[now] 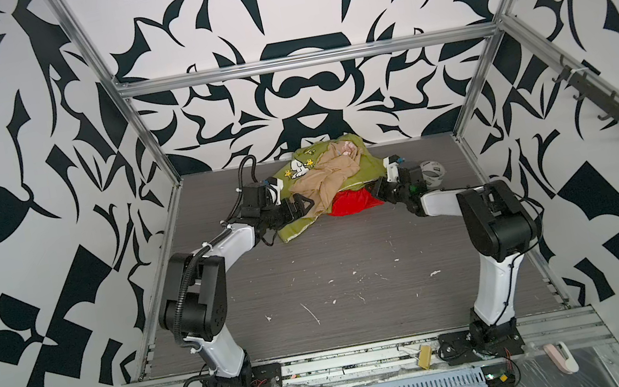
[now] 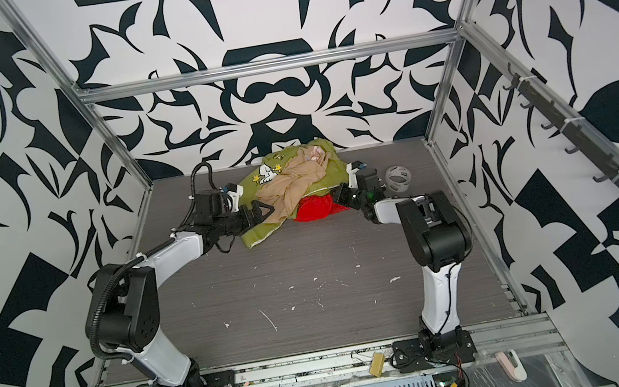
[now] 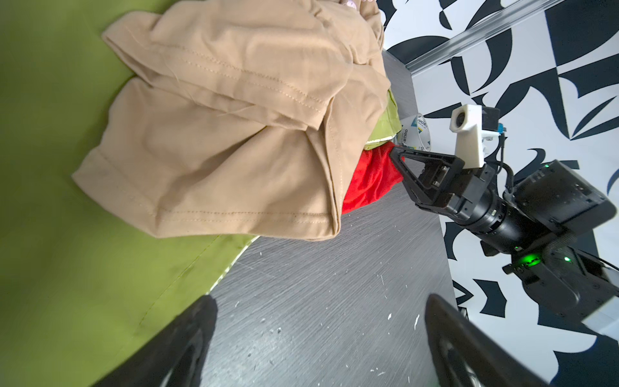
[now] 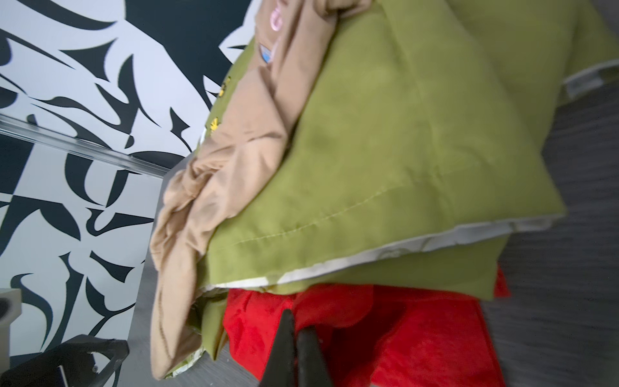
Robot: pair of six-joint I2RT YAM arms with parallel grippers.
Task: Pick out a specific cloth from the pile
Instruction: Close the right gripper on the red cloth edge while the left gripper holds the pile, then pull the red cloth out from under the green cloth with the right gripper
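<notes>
I should next use my left gripper to grab the red cloth by its end (image 1: 337, 203) (image 3: 352, 198) next to the tan cloth, opposite my right gripper.
The pile lies at the back of the table in both top views. A tan cloth (image 1: 327, 183) is draped over an olive-green one (image 1: 359, 161) printed with a cartoon dog. The red cloth (image 1: 347, 206) (image 2: 313, 211) pokes out from under their front edge. My right gripper (image 1: 377, 192) (image 4: 296, 321) is shut, its tips pinching a fold of the red cloth (image 4: 418, 335) at the right end. My left gripper (image 1: 312, 207) (image 3: 321, 301) is open at the pile's left front, with only bare table between its fingers (image 3: 207, 305). Beside it lie the olive cloth (image 3: 50, 167) and the tan cloth (image 3: 217, 150).
A grey tape roll (image 1: 433, 175) (image 2: 400, 180) stands just right of the right wrist. The patterned back wall and metal frame posts (image 1: 147, 136) close in behind the pile. The grey table (image 1: 333, 275) stretches forward to both arm bases.
</notes>
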